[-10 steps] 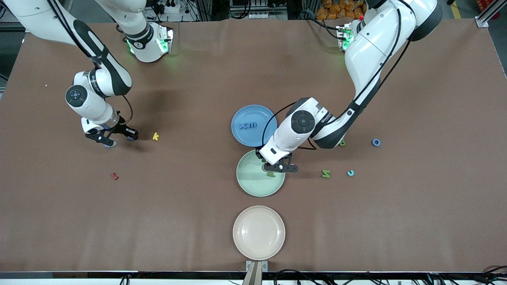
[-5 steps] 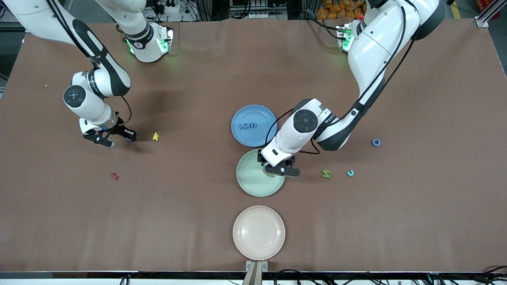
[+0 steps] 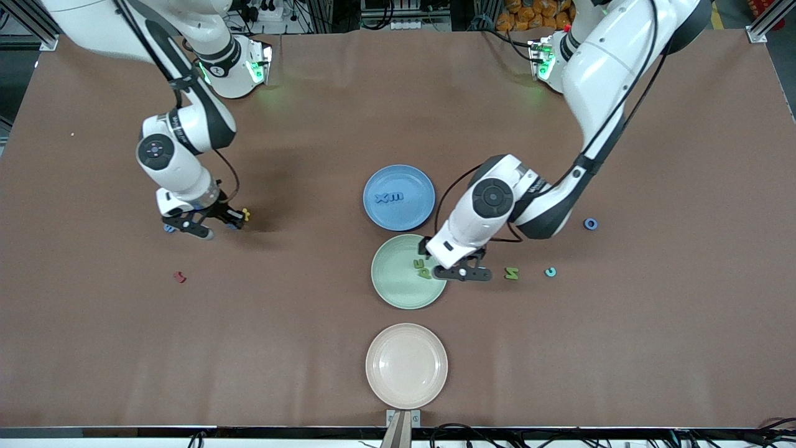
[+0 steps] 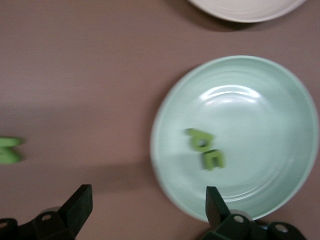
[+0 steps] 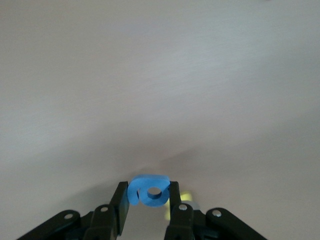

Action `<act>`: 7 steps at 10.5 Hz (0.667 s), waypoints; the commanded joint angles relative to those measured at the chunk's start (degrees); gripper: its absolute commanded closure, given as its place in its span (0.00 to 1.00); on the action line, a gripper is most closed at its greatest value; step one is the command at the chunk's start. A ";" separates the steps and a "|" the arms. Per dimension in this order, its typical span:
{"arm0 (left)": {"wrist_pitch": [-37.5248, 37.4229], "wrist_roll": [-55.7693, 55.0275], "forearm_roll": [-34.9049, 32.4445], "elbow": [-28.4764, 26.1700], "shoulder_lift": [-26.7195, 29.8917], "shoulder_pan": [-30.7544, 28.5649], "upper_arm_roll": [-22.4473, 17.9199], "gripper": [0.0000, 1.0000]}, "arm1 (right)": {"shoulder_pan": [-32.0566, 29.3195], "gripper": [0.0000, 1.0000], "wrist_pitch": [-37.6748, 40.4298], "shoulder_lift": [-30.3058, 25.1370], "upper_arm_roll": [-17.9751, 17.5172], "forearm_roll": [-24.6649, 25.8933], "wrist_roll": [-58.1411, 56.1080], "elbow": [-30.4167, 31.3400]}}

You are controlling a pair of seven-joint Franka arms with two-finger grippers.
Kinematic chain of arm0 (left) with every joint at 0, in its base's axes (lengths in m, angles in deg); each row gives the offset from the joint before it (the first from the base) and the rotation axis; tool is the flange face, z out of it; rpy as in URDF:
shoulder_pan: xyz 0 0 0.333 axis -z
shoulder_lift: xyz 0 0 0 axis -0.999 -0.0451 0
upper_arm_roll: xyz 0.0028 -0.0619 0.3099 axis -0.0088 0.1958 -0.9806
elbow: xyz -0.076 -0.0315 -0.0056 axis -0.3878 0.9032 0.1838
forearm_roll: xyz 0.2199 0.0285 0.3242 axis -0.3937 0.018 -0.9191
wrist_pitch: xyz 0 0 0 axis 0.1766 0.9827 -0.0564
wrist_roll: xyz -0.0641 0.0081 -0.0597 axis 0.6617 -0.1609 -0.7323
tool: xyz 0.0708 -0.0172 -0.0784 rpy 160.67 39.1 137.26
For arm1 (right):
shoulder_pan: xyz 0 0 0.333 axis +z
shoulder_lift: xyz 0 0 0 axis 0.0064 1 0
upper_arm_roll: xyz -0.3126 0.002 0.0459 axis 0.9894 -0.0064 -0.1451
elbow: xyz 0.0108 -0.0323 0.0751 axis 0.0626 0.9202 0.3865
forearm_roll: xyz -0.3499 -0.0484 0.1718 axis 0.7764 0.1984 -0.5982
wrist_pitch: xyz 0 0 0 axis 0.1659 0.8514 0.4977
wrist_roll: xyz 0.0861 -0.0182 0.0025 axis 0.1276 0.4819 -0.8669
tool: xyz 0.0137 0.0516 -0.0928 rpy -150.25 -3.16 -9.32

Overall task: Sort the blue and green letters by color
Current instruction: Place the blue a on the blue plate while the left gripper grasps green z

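Next, my right gripper releases the blue letter in the blue plate (image 3: 396,210), between that plate's letters and the green plate.
My left gripper (image 3: 463,272) (image 4: 149,205) hangs open and empty over the green plate's rim (image 3: 380,286) (image 4: 159,150), on the side toward the left arm's end. Two green letters (image 3: 423,267) (image 4: 205,147) lie in that plate. A green N (image 3: 511,272) (image 4: 10,150), a teal c (image 3: 550,272) and a blue o (image 3: 591,223) lie on the table toward the left arm's end. The blue plate (image 3: 410,180) holds two blue letters (image 3: 390,198). My right gripper (image 3: 231,223) (image 5: 149,196) is shut on a blue letter (image 5: 149,191), just above the table beside the yellow k (image 3: 245,214).
A beige plate (image 3: 406,366) (image 4: 245,10) stands nearest the front camera. A dark red letter (image 3: 180,277) lies nearer the camera than the right gripper. A small blue bit (image 3: 169,228) shows at the right hand's edge; I cannot tell what it is.
The left gripper opened, left a green letter in the green plate and shifted toward the N. The right gripper closed on the blue letter and carried it toward the yellow k.
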 commanded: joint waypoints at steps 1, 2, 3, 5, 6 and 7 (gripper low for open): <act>-6.39 9.31 -1.42 -5.65 7.40 -5.81 0.04 0.00 | 9.23 0.94 4.03 0.05 -1.31 -5.33 3.44 -4.36; -6.39 13.01 -1.51 -7.32 8.63 -9.05 0.30 0.00 | 12.66 0.94 5.17 1.02 -1.32 -5.34 5.63 -6.55; -5.96 15.40 -1.60 -9.34 9.95 -11.43 0.48 0.00 | 16.00 0.94 7.79 2.33 -1.32 -5.34 7.66 -9.79; -0.89 17.70 -1.69 -14.17 11.54 -14.43 0.57 0.00 | 22.59 0.94 15.17 7.41 -1.32 -5.25 11.44 -19.62; 3.15 20.15 -2.03 -16.72 11.46 -16.10 0.57 0.00 | 25.41 0.94 17.46 9.79 -1.32 -5.08 13.02 -23.84; 4.66 22.78 -2.04 -17.18 10.76 -17.59 0.57 0.00 | 27.88 0.93 17.84 11.64 -1.32 -4.64 14.17 -26.32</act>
